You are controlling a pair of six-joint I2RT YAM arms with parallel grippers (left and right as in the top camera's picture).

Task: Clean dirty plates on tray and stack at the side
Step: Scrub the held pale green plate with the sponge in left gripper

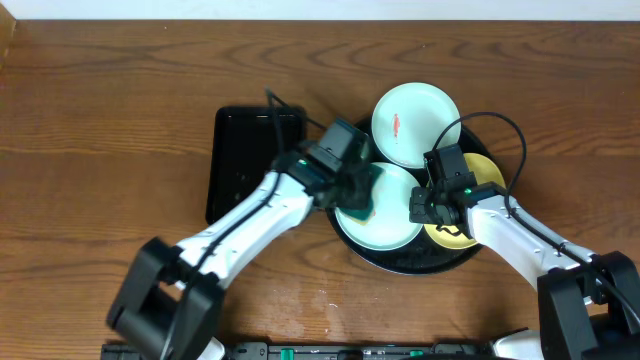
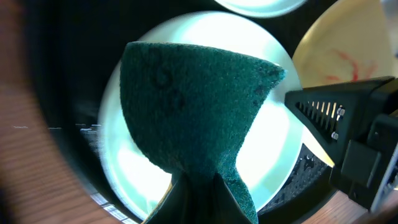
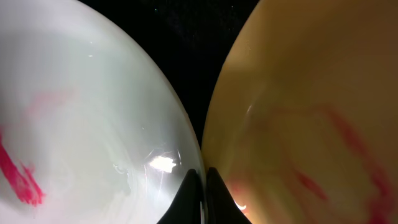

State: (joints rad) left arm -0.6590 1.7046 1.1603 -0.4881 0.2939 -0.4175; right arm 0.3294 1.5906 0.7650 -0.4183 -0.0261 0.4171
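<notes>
The robot's left gripper should release the green sponge in the front half of the rectangular black tray (image 1: 263, 195).
The round black tray (image 1: 420, 262) holds three plates. A mint-white plate (image 1: 416, 124) with a red smear lies at the back. A second mint-white plate (image 1: 390, 228) lies in the middle, and a yellow plate (image 1: 482, 172) lies to its right. My left gripper (image 1: 352, 190) is shut on a green sponge (image 2: 193, 106) held above the middle plate (image 2: 127, 162). My right gripper (image 3: 203, 175) is shut on the middle plate's rim (image 3: 81, 112), next to the red-smeared yellow plate (image 3: 298, 93).
A smaller rectangular black tray (image 1: 240, 160) sits left of the round tray, with a black cable over its back edge. Brown wood tabletop (image 1: 110, 110) surrounds both trays. The right arm crosses the yellow plate.
</notes>
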